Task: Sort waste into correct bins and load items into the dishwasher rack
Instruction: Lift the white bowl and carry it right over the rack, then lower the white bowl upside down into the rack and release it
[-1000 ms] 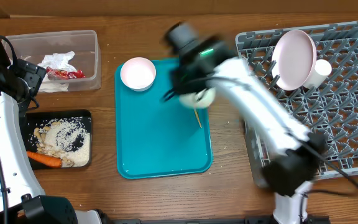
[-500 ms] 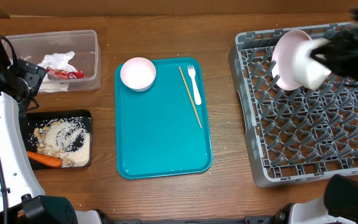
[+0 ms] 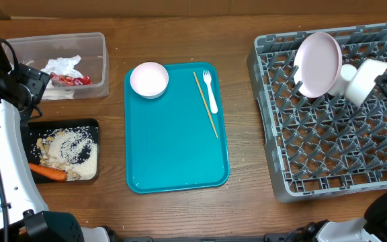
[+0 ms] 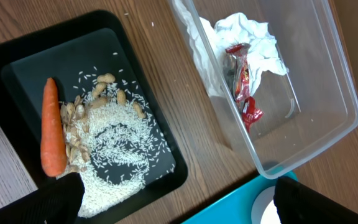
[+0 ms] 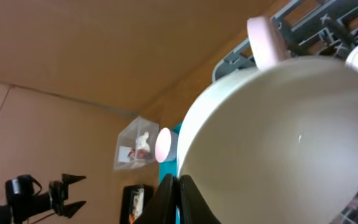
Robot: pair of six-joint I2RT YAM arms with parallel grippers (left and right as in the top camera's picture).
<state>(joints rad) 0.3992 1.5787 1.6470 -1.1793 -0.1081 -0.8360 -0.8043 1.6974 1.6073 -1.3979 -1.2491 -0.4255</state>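
Note:
My right gripper needs to set the white bowl on the grey rack's wires (image 3: 347, 119), just in front of the white cup, and let go of it there. The bowl is now tilted over the rack.
My right gripper (image 5: 176, 200) is shut on the rim of a white bowl (image 5: 278, 137), which it holds tilted over the grey dishwasher rack (image 3: 328, 141). In the overhead view this bowl (image 3: 367, 81) hangs beside the white cup (image 3: 346, 71) and the upright round plate (image 3: 318, 62). A second bowl (image 3: 149, 79), the white fork (image 3: 210, 91) and the wooden stick (image 3: 205, 105) lie on the teal tray. My left gripper (image 4: 179, 205) is open and empty above the gap between the black tray (image 4: 17, 68) and the clear tub (image 4: 316, 93).
The clear tub (image 3: 89, 47) holds white napkins (image 3: 63, 66) and a red wrapper (image 3: 71, 80). The black tray (image 3: 94, 125) carries rice, nuts and a carrot (image 3: 47, 172). The teal tray (image 3: 173, 154) lies mid-table, and the rack fills the right side.
The right arm carried the bowl from above the teal tray to the right, over the rack's far right corner. The left arm has not moved.

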